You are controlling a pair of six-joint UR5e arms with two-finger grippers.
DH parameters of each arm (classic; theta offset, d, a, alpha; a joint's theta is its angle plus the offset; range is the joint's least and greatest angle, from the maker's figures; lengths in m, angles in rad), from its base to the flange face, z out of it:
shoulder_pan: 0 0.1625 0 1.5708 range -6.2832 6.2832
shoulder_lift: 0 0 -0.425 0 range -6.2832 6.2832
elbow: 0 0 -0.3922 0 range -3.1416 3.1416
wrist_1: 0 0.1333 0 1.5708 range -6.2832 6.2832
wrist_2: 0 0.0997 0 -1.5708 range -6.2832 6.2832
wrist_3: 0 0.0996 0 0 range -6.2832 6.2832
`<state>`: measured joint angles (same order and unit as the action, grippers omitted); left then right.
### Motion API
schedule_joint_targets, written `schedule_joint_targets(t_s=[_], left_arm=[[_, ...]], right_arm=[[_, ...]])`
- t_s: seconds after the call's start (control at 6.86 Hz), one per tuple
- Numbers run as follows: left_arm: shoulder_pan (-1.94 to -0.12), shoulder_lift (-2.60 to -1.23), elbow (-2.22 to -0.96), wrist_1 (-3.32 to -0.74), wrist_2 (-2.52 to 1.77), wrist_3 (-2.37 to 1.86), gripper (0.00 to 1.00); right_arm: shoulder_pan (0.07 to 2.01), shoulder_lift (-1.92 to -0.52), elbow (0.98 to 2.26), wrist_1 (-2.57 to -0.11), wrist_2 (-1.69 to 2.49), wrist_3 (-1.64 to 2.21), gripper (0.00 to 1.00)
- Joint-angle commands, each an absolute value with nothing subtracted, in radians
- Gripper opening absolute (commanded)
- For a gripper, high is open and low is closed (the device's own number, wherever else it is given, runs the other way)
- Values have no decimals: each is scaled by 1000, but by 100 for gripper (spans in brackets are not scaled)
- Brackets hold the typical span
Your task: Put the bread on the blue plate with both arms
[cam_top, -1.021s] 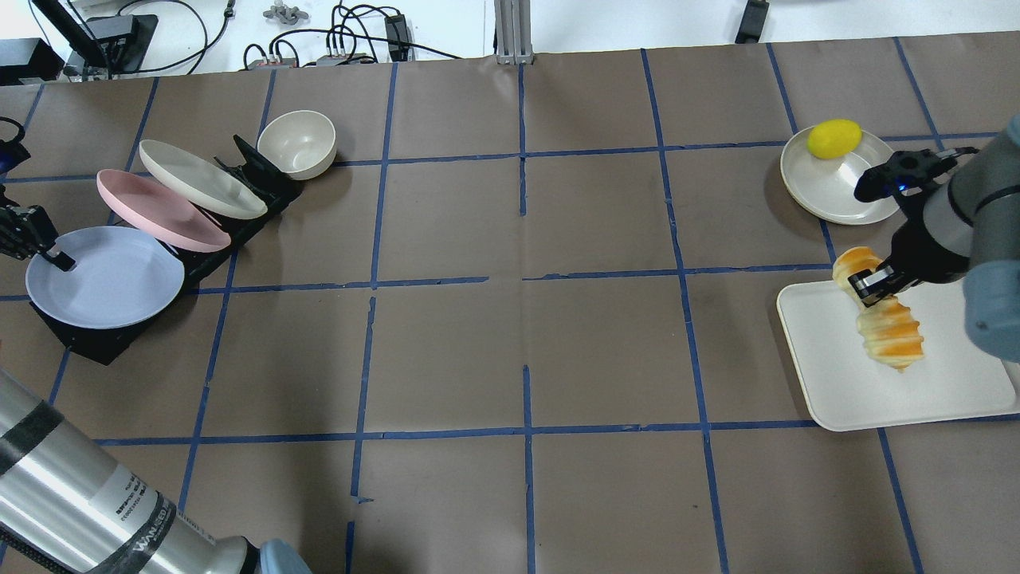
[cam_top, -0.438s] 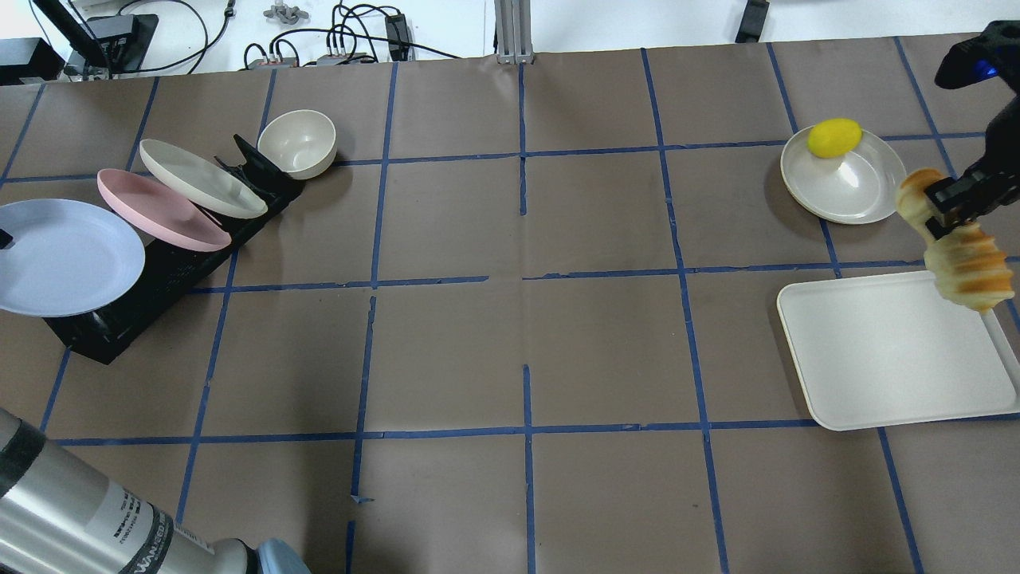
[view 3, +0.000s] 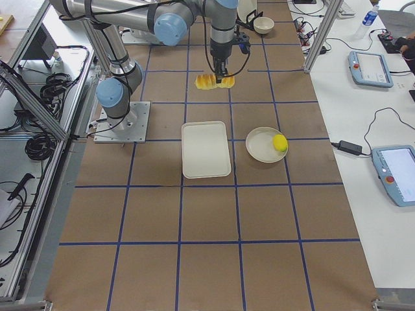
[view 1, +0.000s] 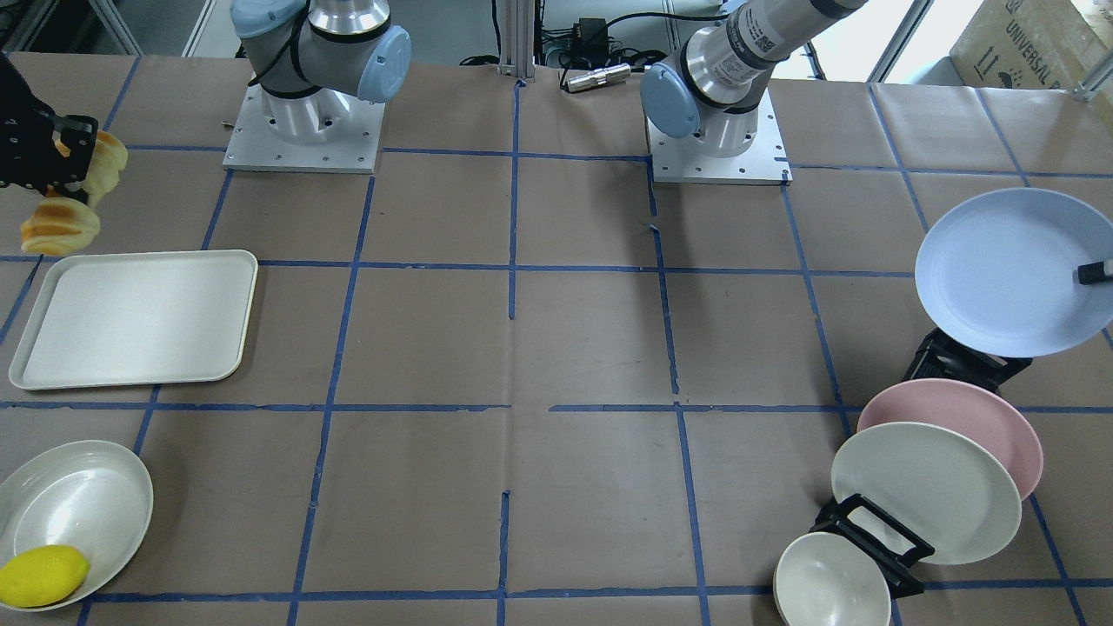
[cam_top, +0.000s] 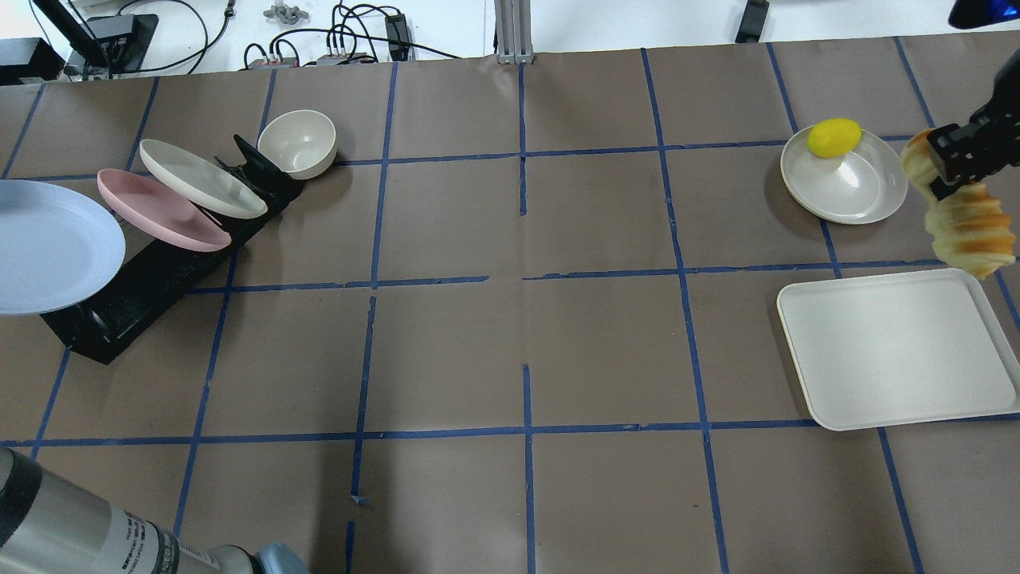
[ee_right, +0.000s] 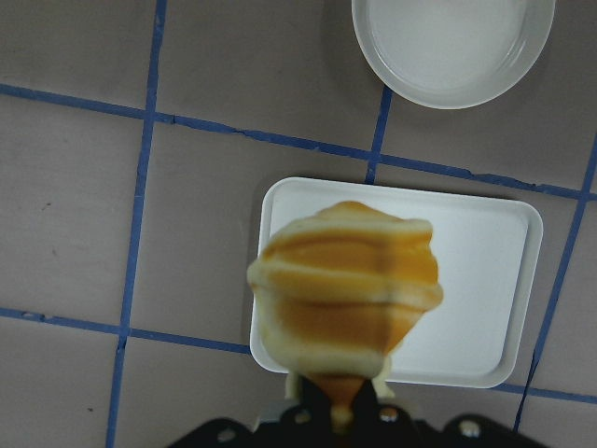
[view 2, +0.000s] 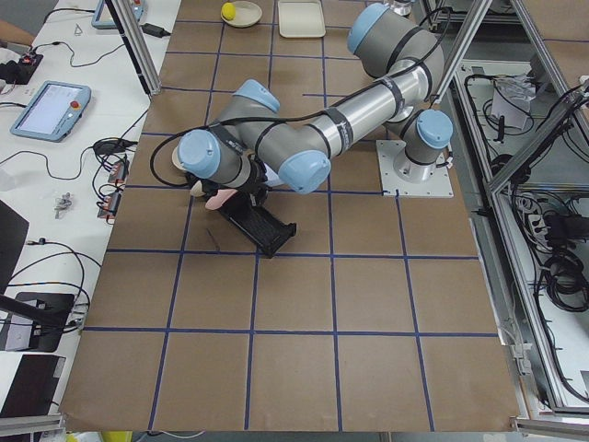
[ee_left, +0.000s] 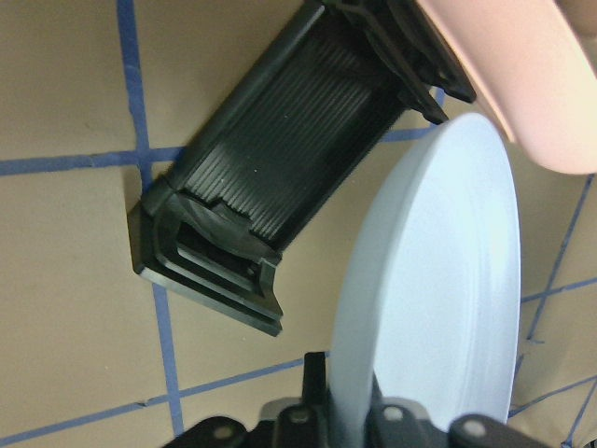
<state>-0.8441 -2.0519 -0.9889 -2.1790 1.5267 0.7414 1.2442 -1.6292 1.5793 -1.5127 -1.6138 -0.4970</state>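
Next, I let go of the blue plate with my left gripper over the tape's end point(view 1: 483, 422) between the white tray and the black rack.
My right gripper point(cam_top: 950, 169) is shut on the bread point(cam_top: 970, 227), a striped golden-orange and pale yellow loaf. It hangs from the jaws in the air beyond the white tray's far right corner. The bread covers the middle of the right wrist view point(ee_right: 345, 289) and shows at the left edge of the front view point(view 1: 59, 228). My left gripper point(ee_left: 341, 397) is shut on the rim of the blue plate point(cam_top: 48, 247), held lifted and tilted beside the black rack. One of its fingertips point(view 1: 1094, 273) lies on the plate point(view 1: 1000, 274).
The black rack point(cam_top: 151, 275) holds a pink plate point(cam_top: 159, 211) and a cream plate point(cam_top: 199, 179), with a cream bowl point(cam_top: 296, 143) at its far end. A white tray point(cam_top: 896, 347) lies at right. A cream dish point(cam_top: 853, 187) holds a yellow lemon point(cam_top: 833, 137).
My right gripper lifted the bread off the white tray and carried it up and to the right. My left gripper pulled the blue plate out of the rack, up and to the left.
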Motion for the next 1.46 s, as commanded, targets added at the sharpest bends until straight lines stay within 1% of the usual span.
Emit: schedule_joint_targets(t_s=[0.0,0.15,0.29,0.44,0.58,0.73,1.02,1.17,1.31], left_arm=[[-934,-1906,-1078,-2267,1519,642,2],[-992,-1828,-1154,-2252,1511,555,2],[-1074,-1754,-1258,-2184,1482,467,2],[-1162,-1714,-1369,-2066,1465,404,2],[-1255,-1703,-1487,-2024,1416,282,2],[-1337,-1713,-1576,-1903,1325,206,2],[-1487,-1761,-1699,-1597,1185,29,2],[-1576,-1835,-1725,-1422,1177,-100,2],[-1630,-1908,-1726,-1305,1177,-151,2]], right_arm=[[1388,-1566,1438,-1392,-1611,-273,4],[1444,-1549,1410,-1362,-1609,-193,4],[1481,-1549,1405,-1356,-1599,-113,4],[1520,-1549,1405,-1358,-1594,-101,4],[1535,-1546,1407,-1358,-1595,-100,4],[1536,-1540,1407,-1358,-1595,-100,4],[1536,-1539,1408,-1358,-1597,-100,4],[1536,-1539,1410,-1359,-1597,-100,4],[1536,-1539,1411,-1359,-1597,-100,4]])
